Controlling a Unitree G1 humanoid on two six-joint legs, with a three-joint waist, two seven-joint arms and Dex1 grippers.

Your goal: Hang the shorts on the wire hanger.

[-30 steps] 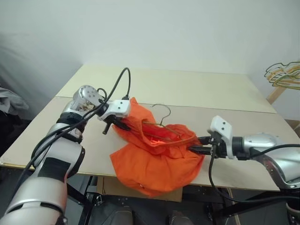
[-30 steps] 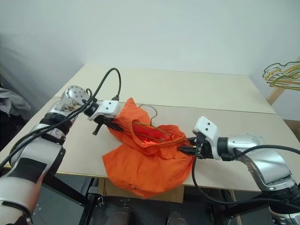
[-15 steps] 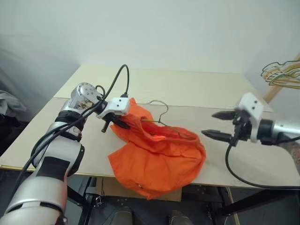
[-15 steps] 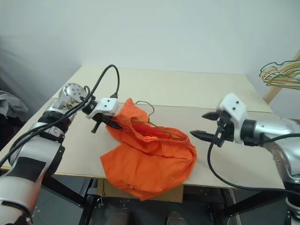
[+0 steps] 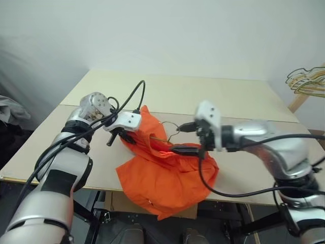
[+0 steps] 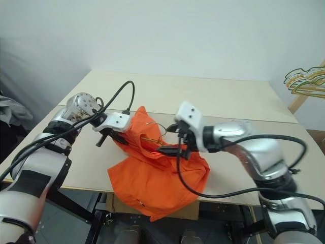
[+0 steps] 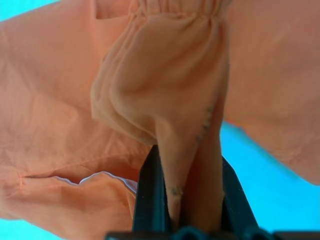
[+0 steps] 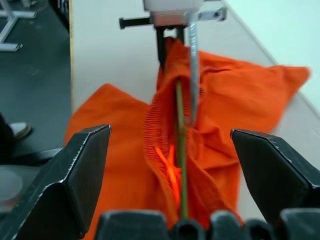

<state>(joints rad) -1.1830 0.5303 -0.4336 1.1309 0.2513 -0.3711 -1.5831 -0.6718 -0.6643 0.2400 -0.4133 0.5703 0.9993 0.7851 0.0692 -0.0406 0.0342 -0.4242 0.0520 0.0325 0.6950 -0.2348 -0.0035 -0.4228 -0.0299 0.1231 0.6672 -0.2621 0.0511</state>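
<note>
The waistband is bunched around the wire hanger, so I need to hold the hanger with my right gripper while my left gripper takes the cloth farther out [image 7: 197, 205] and pulls.
The orange shorts [image 5: 167, 175] lie bunched at the table's front edge, part hanging over it. My left gripper [image 5: 126, 136] is shut on the gathered waistband at their left end, and black fingers [image 7: 150, 195] pinch the fabric in the left wrist view. The wire hanger [image 5: 171, 127] shows its small hook above the shorts. Its wire [image 8: 179, 150] runs into the waistband opening. My right gripper [image 5: 185, 137] is open just right of the hook, over the middle of the shorts. The wire lies in line between its wide-apart fingers [image 8: 85, 170], untouched.
The pale table [image 5: 213, 94] stretches far behind the shorts. A bunch of yellow and green hangers [image 5: 306, 79] hangs at the far right, beyond the table's corner. Grey cloth [image 5: 10, 109] lies off the table's left side.
My right gripper left the shorts' right end, opened, swung out right, then came back left to the hanger's hook. The shorts' right side has sagged. The left gripper keeps its hold.
</note>
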